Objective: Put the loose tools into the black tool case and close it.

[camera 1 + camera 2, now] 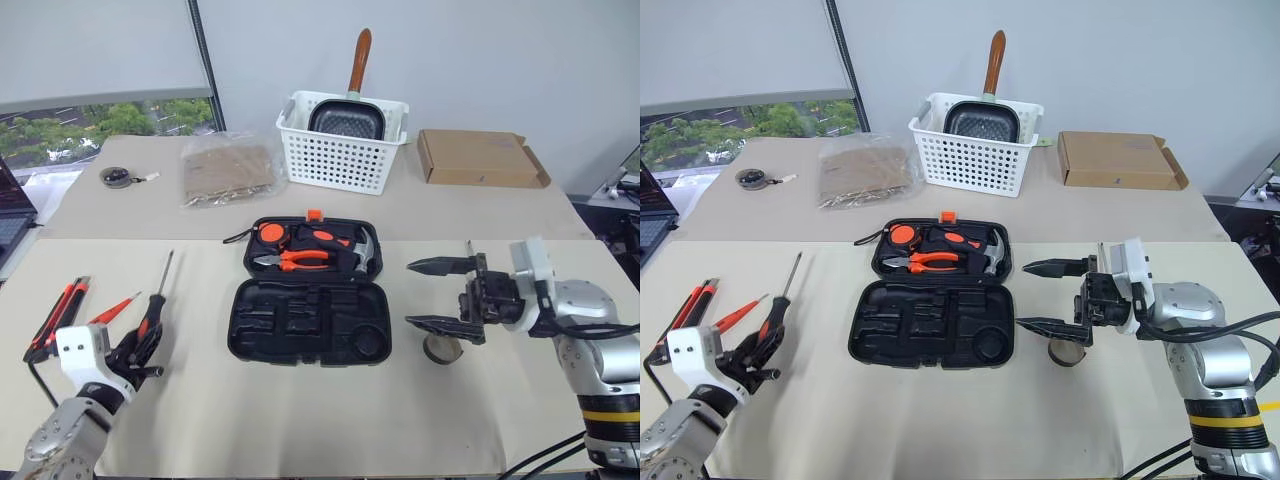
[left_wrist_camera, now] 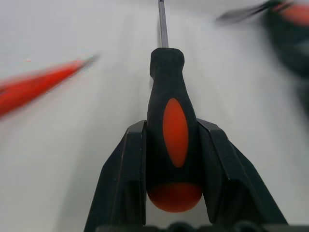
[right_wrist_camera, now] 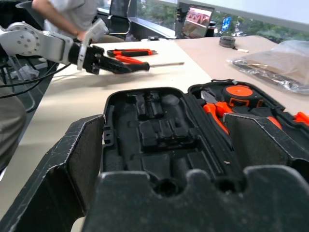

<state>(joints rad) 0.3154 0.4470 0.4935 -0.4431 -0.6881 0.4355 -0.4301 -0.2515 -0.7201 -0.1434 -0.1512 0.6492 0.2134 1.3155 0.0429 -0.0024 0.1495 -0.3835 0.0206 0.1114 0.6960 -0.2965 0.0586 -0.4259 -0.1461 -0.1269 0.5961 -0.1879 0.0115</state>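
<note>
My left gripper is going to set the screwdriver down in the black tool case's front half (image 1: 301, 292), along the hinge.
The black tool case (image 1: 300, 325) lies open mid-table, its front half's slots bare; pliers, hammer and tape measure sit in the lid. At the table's left, my left gripper (image 1: 140, 352) is shut on the orange-black handle of a screwdriver (image 2: 169, 130), its shaft pointing away. The red tester screwdriver (image 1: 113, 308) and the utility knife (image 1: 60, 315) lie just left of it. My right gripper (image 1: 412, 293) hangs open right of the case, pointing at it, empty. The grey tape roll (image 1: 442, 348) sits on the table under it.
A white lattice basket (image 1: 340, 150) holding a pan stands at the back centre, a flat cardboard box (image 1: 478, 158) to its right, a clear bag (image 1: 228, 168) and a dark disc with a cord (image 1: 118, 177) to its left. A person (image 3: 58, 9) sits beyond the table's left end.
</note>
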